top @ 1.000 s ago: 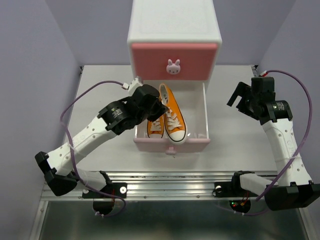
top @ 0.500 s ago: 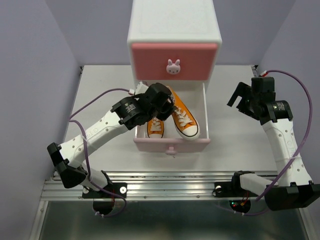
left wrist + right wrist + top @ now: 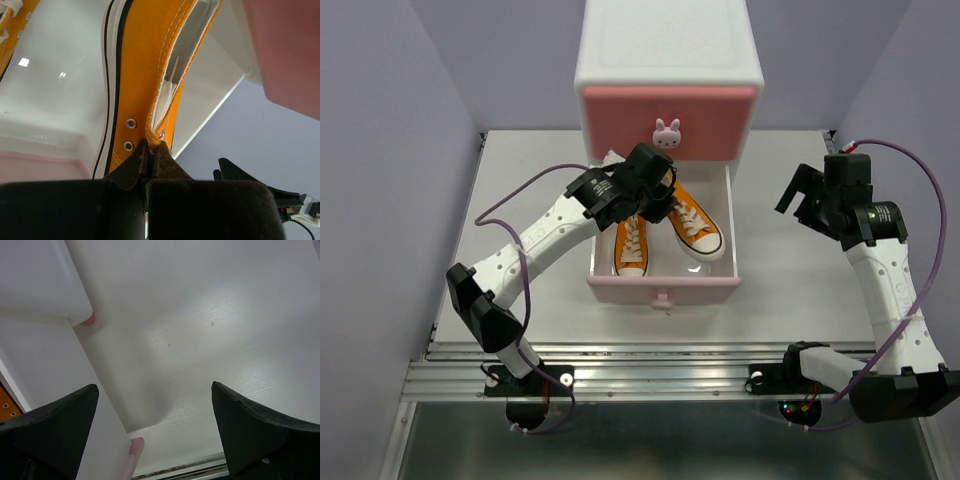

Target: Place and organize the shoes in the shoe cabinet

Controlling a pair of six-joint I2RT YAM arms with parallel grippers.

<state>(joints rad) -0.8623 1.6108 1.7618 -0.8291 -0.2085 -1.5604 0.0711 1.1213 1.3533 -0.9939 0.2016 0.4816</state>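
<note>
Next, my left gripper releases the angled orange sneaker, now held over the drawer's right side, on the lower drawer's bottom, snug (image 3: 663,236) (image 3: 50,47) beside the other orange sneaker.
The white shoe cabinet (image 3: 669,40) stands at the back; its darker pink upper drawer (image 3: 669,122) is closed and its pale pink lower drawer (image 3: 662,288) is pulled out. Two orange sneakers lie in the lower drawer: one (image 3: 632,245) at the left, one (image 3: 695,226) angled toward the right. My left gripper (image 3: 658,196) is shut on the front edge of the opening of the right orange sneaker (image 3: 150,75), over the drawer's back. My right gripper (image 3: 800,196) is open and empty over the table, right of the drawer. The black sneakers are out of view.
The drawer's white right wall (image 3: 55,380) and pink front corner (image 3: 134,446) lie left of my right gripper. Lilac walls enclose the table on the left, right and back. A metal rail (image 3: 660,372) runs along the near edge.
My left gripper has carried the right orange sneaker back and to the right inside the drawer, swinging its toe toward the right wall. The right arm has not moved.
</note>
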